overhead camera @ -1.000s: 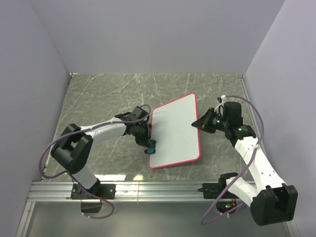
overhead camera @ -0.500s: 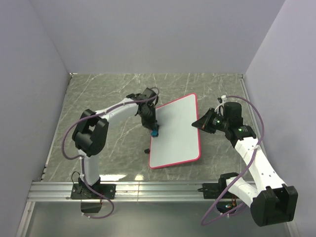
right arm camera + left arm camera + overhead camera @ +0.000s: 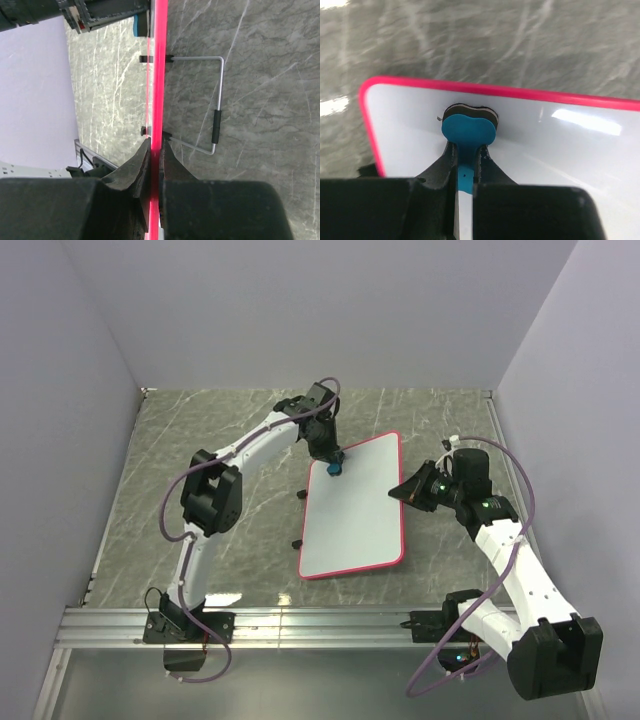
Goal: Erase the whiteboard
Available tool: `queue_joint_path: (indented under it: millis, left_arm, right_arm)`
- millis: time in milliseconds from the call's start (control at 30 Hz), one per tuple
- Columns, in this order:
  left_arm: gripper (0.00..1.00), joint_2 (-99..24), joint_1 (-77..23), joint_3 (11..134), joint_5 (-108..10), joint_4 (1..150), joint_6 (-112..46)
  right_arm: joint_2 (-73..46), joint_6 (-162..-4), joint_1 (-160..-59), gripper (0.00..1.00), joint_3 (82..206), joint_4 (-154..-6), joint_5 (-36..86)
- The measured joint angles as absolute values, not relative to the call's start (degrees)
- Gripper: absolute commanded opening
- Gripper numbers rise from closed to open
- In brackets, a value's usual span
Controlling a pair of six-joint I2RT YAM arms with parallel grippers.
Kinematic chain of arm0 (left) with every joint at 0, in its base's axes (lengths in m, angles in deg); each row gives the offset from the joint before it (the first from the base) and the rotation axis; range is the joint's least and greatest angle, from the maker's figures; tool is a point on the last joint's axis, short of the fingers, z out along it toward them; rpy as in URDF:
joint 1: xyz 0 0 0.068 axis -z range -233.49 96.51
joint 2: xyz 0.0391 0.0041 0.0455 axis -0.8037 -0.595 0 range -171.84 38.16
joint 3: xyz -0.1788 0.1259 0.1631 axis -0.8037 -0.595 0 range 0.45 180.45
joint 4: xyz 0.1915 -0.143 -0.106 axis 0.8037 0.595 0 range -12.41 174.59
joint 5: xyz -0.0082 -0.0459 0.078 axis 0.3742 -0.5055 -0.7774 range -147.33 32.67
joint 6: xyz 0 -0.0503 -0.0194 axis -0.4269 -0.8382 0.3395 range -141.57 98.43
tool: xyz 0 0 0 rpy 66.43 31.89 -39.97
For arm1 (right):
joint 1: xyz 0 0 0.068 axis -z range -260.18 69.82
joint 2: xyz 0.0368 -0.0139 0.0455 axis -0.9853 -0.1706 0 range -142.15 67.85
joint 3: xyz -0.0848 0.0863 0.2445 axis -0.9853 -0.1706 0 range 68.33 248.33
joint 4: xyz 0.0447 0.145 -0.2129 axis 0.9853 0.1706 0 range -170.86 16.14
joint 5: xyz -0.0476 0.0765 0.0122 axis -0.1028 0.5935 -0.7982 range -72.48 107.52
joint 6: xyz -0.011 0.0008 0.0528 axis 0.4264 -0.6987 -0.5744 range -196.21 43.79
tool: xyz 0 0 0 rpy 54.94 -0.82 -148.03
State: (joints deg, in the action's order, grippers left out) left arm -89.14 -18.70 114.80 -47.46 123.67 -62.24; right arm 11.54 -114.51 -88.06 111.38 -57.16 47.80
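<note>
The small blue eraser, now pressed on the whiteboard, will be let go by my left gripper on the marble table (image 3: 256,507) beside the black clips of the whiteboard.
The whiteboard (image 3: 355,515), white with a red-pink rim, lies tilted in the middle of the marble table and shows no marks. My left gripper (image 3: 333,464) is shut on a small blue eraser (image 3: 468,131), which is pressed on the board near its far left corner (image 3: 370,95). My right gripper (image 3: 405,490) is shut on the board's right rim (image 3: 160,75), seen edge-on in the right wrist view, and holds that side raised off the table.
A wire stand (image 3: 216,100) with a black sleeve hangs from the back of the board. Grey walls close in the table on three sides. An aluminium rail (image 3: 320,625) runs along the near edge.
My left gripper has swept the eraser from the board's near left edge up along its left side to the far left corner. The right gripper has kept its hold on the rim.
</note>
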Motion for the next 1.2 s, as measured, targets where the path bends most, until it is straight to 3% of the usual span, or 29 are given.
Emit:
queue_joint_path:
  millis: [233,633,833,1100,1133,1200]
  left_arm:
    - [0.00,-84.47,-13.74,111.91,-43.68,115.34,-62.28]
    - [0.00,-64.79,-4.78,86.99,-36.79,109.77,-64.29]
    - [0.00,-59.51,-8.78,81.64,-39.59,114.67,-64.23]
    - [0.00,-49.98,-23.27,79.69,-48.01,118.23,-62.15]
    - [0.00,-49.34,-24.41,78.62,-48.92,118.36,-61.60]
    - [0.00,-48.51,-26.59,75.34,-50.15,118.43,-60.93]
  right_arm:
    - [11.54,-114.73,-88.06,0.00,111.38,-56.74,47.65]
    - [10.51,-112.61,-88.21,0.00,111.40,-58.99,49.02]
    - [10.29,-112.33,-88.45,0.00,111.53,-59.49,49.04]
    - [10.31,-112.26,-88.69,0.00,111.94,-58.90,48.76]
    - [10.31,-112.24,-88.71,0.02,112.01,-58.79,48.72]
    - [10.31,-112.13,-88.84,0.17,112.29,-58.38,48.63]
